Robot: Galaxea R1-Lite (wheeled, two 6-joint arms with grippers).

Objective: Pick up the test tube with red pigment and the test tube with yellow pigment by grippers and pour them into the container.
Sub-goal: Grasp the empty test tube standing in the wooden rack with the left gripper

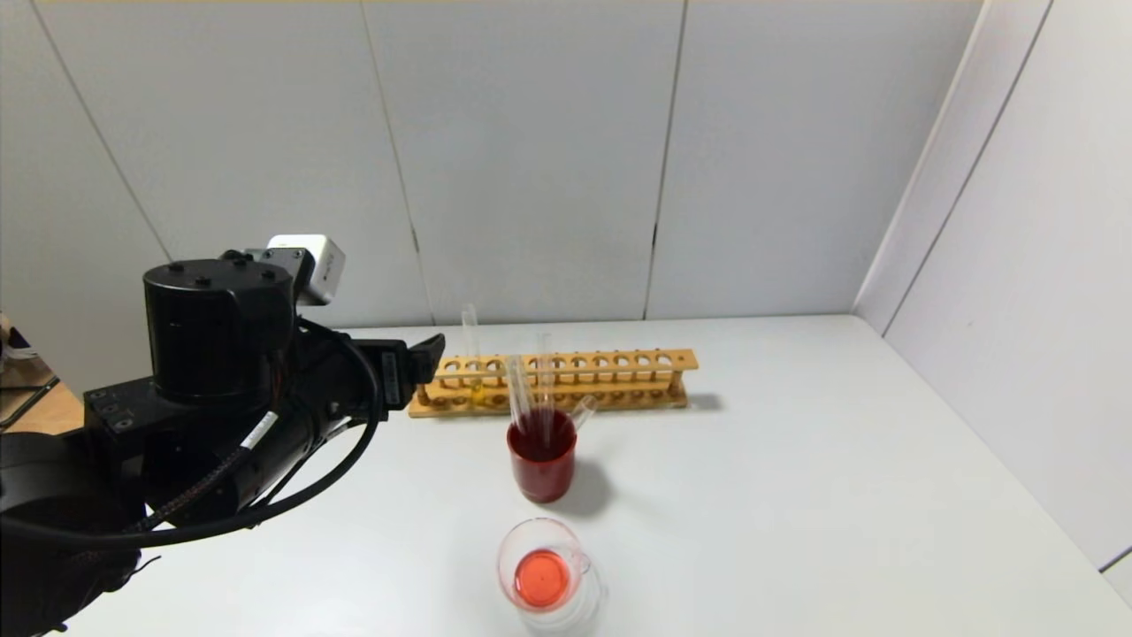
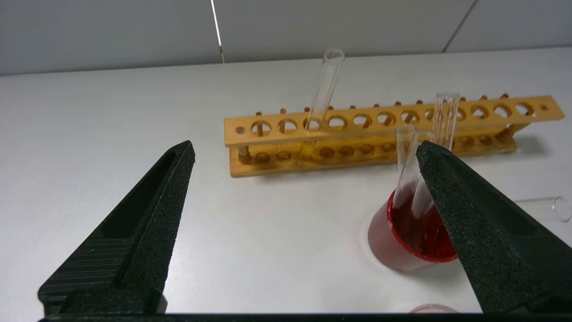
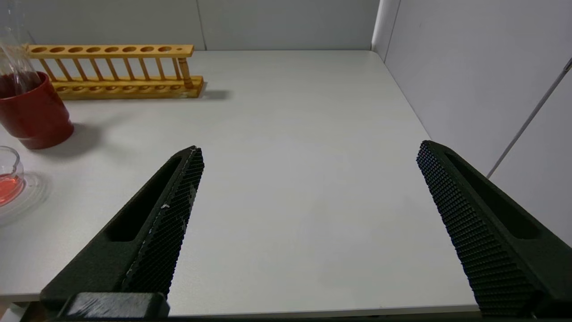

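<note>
The robot's left gripper will next move to the test tube with yellow pigment and close on the test tube's middle point(image 1: 473, 346) point(image 2: 321, 103), just above the wooden rack.
The test tube with yellow pigment point(image 1: 470, 349) stands tilted near the left end of the wooden rack point(image 1: 619, 379); it also shows in the left wrist view point(image 2: 328, 82). My left gripper point(image 2: 306, 147) is open and empty, short of the rack and left of the red cup; in the head view it point(image 1: 426, 356) is by the rack's left end. The container point(image 1: 541, 575), a glass beaker, holds orange-red liquid near the front edge. No tube with orange-red liquid shows. My right gripper point(image 3: 308, 150) is open and empty over the bare right side of the table.
A dark red cup point(image 1: 541, 460) holding several clear empty tubes stands between the rack and the beaker. One clear tube point(image 2: 538, 208) leans out over the cup's right rim. Wall panels close off the back and right of the table.
</note>
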